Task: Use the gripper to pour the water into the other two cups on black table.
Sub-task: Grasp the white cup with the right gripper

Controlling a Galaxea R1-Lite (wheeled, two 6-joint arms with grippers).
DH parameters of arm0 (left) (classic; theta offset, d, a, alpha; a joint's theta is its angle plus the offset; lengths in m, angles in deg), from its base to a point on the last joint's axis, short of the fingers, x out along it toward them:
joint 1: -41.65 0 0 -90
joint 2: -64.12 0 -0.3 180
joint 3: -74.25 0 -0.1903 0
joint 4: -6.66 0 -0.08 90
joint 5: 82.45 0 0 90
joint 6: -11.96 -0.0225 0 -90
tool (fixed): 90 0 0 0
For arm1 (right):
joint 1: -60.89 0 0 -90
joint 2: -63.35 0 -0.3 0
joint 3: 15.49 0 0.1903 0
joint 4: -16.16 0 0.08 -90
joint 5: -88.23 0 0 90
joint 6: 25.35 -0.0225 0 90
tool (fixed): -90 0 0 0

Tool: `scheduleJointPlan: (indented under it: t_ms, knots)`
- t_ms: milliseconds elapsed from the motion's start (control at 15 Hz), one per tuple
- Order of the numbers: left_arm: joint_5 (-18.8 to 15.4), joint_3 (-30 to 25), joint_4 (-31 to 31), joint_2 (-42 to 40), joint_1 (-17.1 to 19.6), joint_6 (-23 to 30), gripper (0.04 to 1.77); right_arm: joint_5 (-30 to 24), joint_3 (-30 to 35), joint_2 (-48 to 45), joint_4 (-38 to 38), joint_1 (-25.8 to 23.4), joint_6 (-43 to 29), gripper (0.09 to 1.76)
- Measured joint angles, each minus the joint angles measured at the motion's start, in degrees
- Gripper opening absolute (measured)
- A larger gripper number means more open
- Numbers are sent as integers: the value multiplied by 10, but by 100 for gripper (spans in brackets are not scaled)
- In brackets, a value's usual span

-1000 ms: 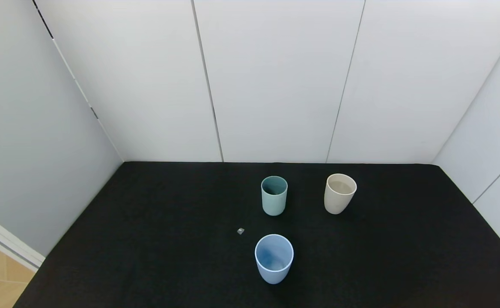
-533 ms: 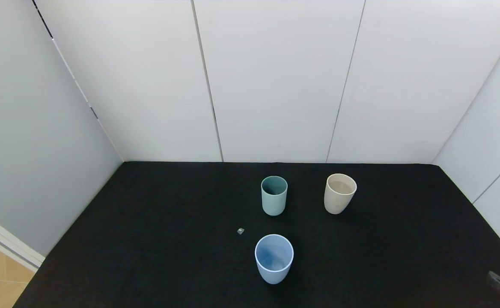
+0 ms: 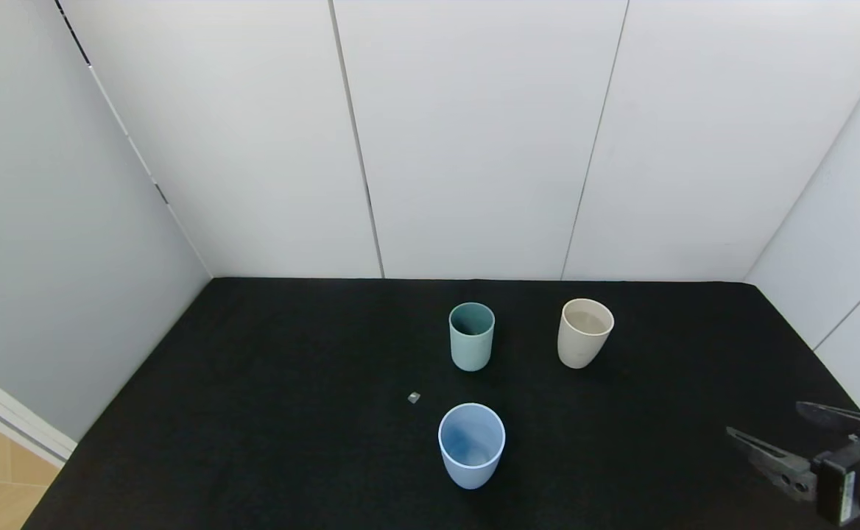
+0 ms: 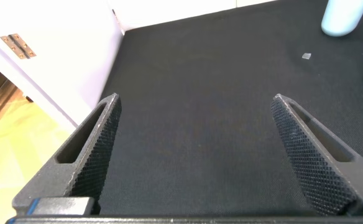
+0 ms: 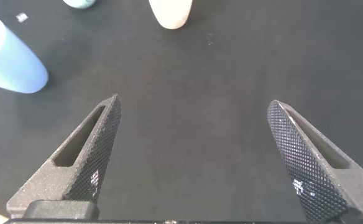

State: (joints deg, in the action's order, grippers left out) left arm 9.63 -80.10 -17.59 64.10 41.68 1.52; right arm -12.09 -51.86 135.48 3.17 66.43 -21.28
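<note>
The robot's right gripper needs to close around the middle of the beige cup's sides [image 3: 581, 341], below the cup's rim, because this cup holds the water to pour.
Three cups stand upright on the black table [image 3: 290, 412]: a teal-green cup [image 3: 471, 336], a wider pale blue cup [image 3: 471, 444] nearer me, and a beige cup [image 3: 584, 333] to the right with a faint sheen of water [image 3: 586, 322] inside. My right gripper [image 3: 765, 419] is open and empty at the lower right, well short of the beige cup. In the right wrist view it [image 5: 194, 106] is over bare table, with the beige cup [image 5: 171, 14] ahead and the pale blue cup [image 5: 10, 59] off to one side. My left gripper [image 4: 196, 102] is open and empty over the table's left part, outside the head view.
A tiny grey chip [image 3: 414, 397] lies on the table left of the pale blue cup. White walls [image 3: 474, 147] close the table at the back and both sides. The table's left edge and a wood floor [image 4: 7, 118] show in the left wrist view.
My right gripper has come into the head view from the lower right corner and moved up and inward over the table. The cups have not moved.
</note>
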Motion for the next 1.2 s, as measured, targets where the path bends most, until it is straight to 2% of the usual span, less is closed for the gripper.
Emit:
scheduleJointPlan:
  t_ms: [467, 800, 1000, 1200]
  knots:
    - [0, 0, 0, 0, 0, 0, 172, 21, -7, 198, -152, 65, 0, 171]
    - [0, 0, 0, 0, 0, 0, 172, 25, -25, 328, -291, 94, -2, 171]
    - [0, 0, 0, 0, 0, 0, 172, 26, -72, 384, -300, 103, -2, 171]
    - [0, 0, 0, 0, 0, 0, 172, 26, -133, 418, -269, 105, -2, 171]
